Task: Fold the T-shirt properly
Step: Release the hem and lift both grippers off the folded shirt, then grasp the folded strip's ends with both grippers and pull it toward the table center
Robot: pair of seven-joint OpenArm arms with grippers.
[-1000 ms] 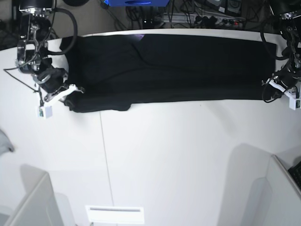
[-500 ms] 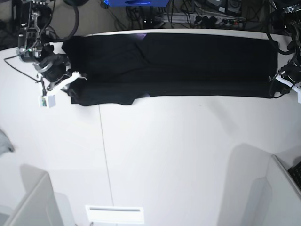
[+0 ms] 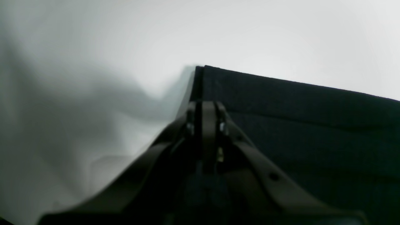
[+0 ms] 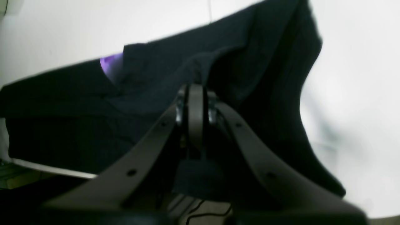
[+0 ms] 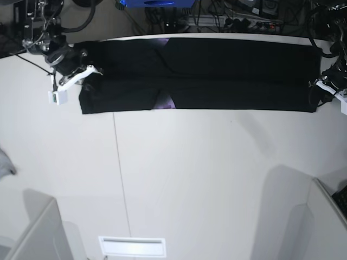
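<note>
The black T-shirt lies close to the table's edge on my side, so my left gripper will regrip the T-shirt's end (image 5: 310,73) and drag the T-shirt outward toward the table center with my right gripper.
The black T-shirt (image 5: 227,76) lies as a long folded band across the far side of the white table (image 5: 206,173). A bit of its purple print (image 5: 165,102) peeks out at the near edge, and the purple print (image 4: 111,64) also shows in the right wrist view. My right gripper (image 5: 89,73) is at the band's left end, shut on the T-shirt (image 4: 150,81), with cloth bunched at the right gripper (image 4: 195,90). At the right end, my left gripper (image 5: 317,86) is shut on the T-shirt (image 3: 297,125) near its corner; the left gripper (image 3: 204,106) shows no gap.
A small grey cloth scrap (image 5: 4,162) lies at the table's left edge. White partitions stand at the near left (image 5: 38,233) and near right (image 5: 325,216). Cables and a power strip (image 5: 244,21) run behind the table's far edge.
Both grippers have moved toward the table's far edge, carrying the shirt's ends with them. The band is now straighter and tauter, and purple print has appeared at its near edge.
</note>
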